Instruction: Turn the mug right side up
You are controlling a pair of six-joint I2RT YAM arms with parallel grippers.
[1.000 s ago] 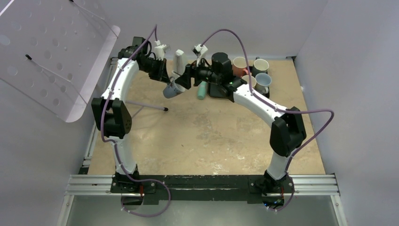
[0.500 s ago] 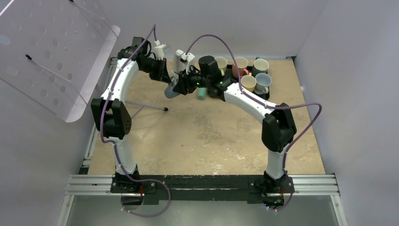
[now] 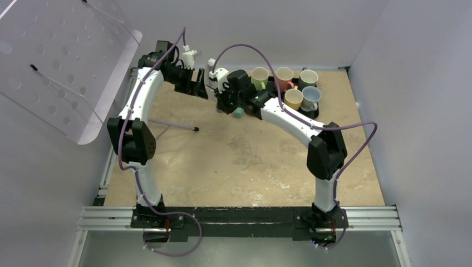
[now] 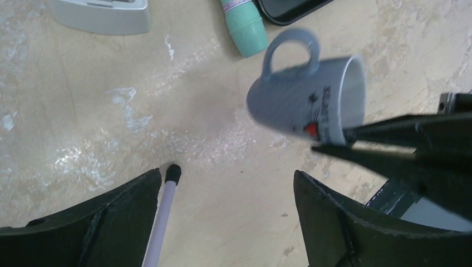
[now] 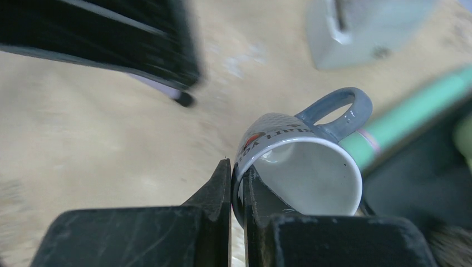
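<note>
The grey-blue mug will go down from my right gripper in the black tray's front corner (image 3: 256, 102) (image 5: 404, 193) beside the teal tube.
The grey-blue mug (image 4: 300, 97) hangs above the table, lying on its side with its handle toward the teal tube. My right gripper (image 5: 236, 172) is shut on its rim, one finger inside the white interior (image 5: 311, 169) and one outside. Those right fingers (image 4: 401, 133) enter the left wrist view from the right. My left gripper (image 4: 228, 178) stands open with nothing between its fingers, just short of the mug. In the top view the left gripper (image 3: 199, 83) and right gripper (image 3: 224, 103) meet at the back of the table; the mug is hidden under them.
A teal tube (image 3: 238, 113) lies beside a black tray (image 3: 311, 114) holding several upright mugs at the back right. A pale grey block (image 4: 100, 14) sits nearby. A lilac rod with a black tip (image 3: 172, 123) lies left of centre. A clear perforated panel (image 3: 61, 61) leans at the far left.
My right gripper moved left and shut on the mug's rim. My left gripper let go of the mug, opened and drew back slightly.
</note>
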